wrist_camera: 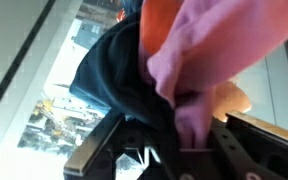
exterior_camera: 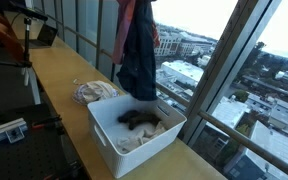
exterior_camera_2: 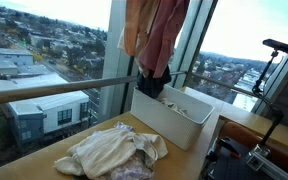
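Observation:
Next, I release the pink cloth on the loose pile of light clothes (exterior_camera: pixel 92 84) beside the white bin.
A bundle of clothes hangs high over a white bin (exterior_camera: pixel 104 140) on the wooden counter. In both exterior views it is a pink garment (exterior_camera: pixel 124 25) (exterior_camera_2: pixel 156 35) with a dark garment (exterior_camera: pixel 137 60) (exterior_camera_2: pixel 152 82) below it, whose tail reaches the bin's opening. The gripper is above the top edge of these views. In the wrist view my gripper (wrist_camera: pixel 189 143) is shut on the pink cloth (wrist_camera: pixel 199 60), with the dark cloth (wrist_camera: pixel 119 70) and an orange piece (wrist_camera: pixel 159 20) bunched beside it. More clothes (exterior_camera: pixel 139 122) lie inside the bin.
A loose pile of light clothes (exterior_camera: pixel 94 92) (exterior_camera_2: pixel 114 152) lies on the counter beside the bin (exterior_camera_2: pixel 174 122). Tall windows with a rail (exterior_camera_2: pixel 44 92) run along the counter's far edge. A tripod and equipment (exterior_camera: pixel 9 60) stand at the counter's other side.

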